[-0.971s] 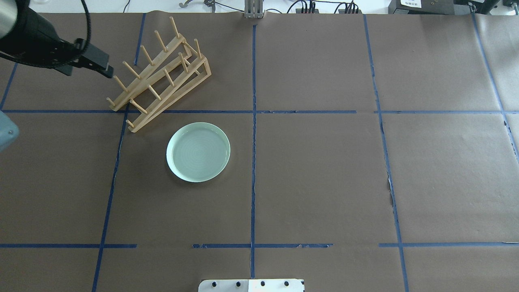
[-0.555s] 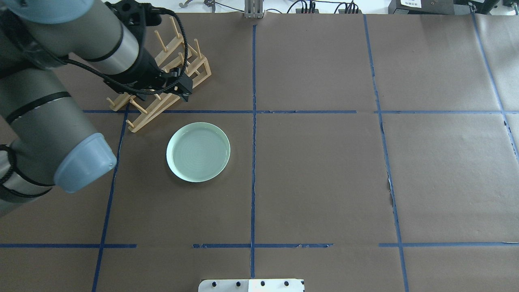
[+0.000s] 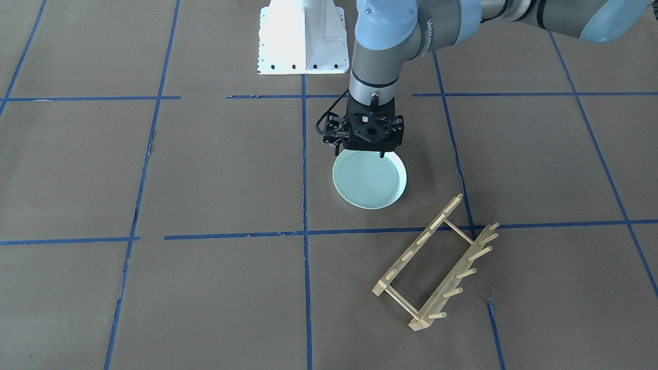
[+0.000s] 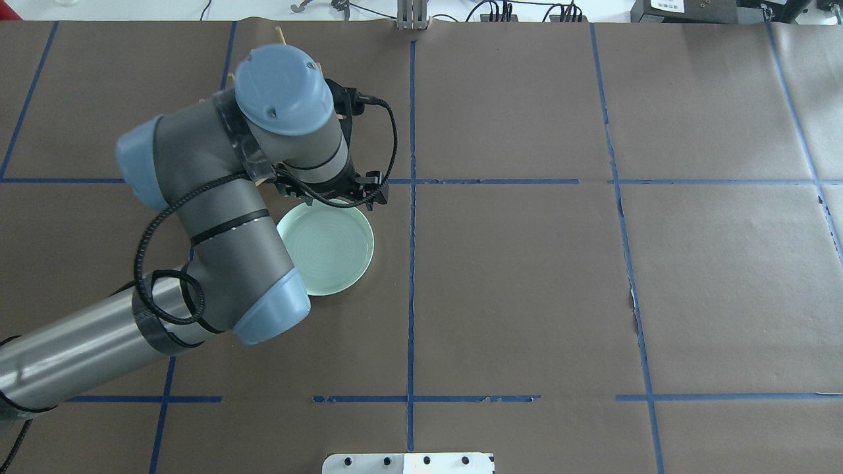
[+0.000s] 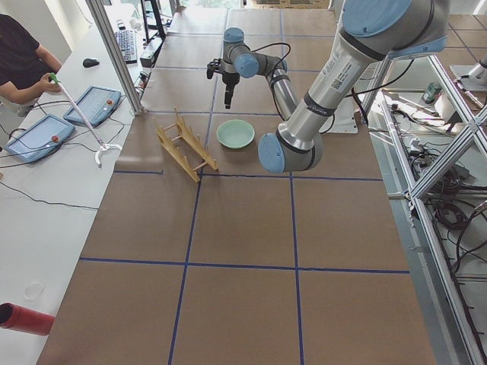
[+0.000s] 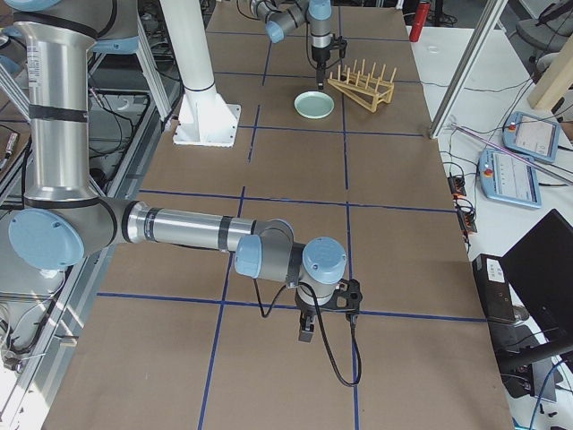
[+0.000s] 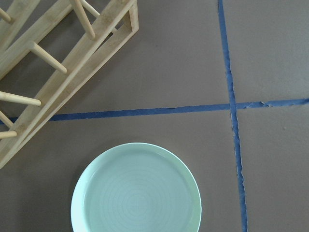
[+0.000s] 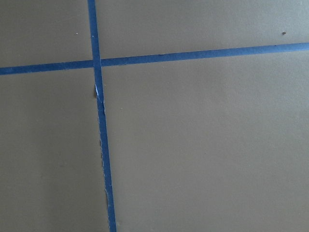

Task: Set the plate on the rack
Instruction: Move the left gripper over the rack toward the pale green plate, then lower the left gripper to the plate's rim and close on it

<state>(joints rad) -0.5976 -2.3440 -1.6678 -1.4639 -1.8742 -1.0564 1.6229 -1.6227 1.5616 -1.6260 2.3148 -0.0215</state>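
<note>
My left gripper is going to close on the plate's rim [image 3: 333, 175] [image 7: 201, 211], on the side that faces the blue tape line running out from the white robot base plate.
The pale mint-green plate [image 3: 370, 182] lies flat on the brown paper, and also shows in the overhead view [image 4: 332, 253] and the left wrist view [image 7: 137, 193]. The wooden rack [image 3: 437, 267] stands beside it, apart from it, on the far side from the robot. In the overhead view my arm hides most of the rack, and it fills the upper left of the left wrist view [image 7: 53, 67]. My left gripper [image 3: 359, 153] hangs open and empty above the plate, pointing down. My right gripper [image 6: 306, 333] hovers low over bare paper far from both. I cannot tell whether it is open.
The white robot base plate [image 3: 303, 41] is at the table's robot side. Blue tape lines cross the brown paper. An operator [image 5: 23, 61] sits beyond the far edge with tablets [image 5: 38, 133]. A red cylinder [image 5: 23, 318] lies off the table.
My left arm has swung in from the far left, passed over the rack, and now holds the gripper above the plate. Plate and rack have not moved.
</note>
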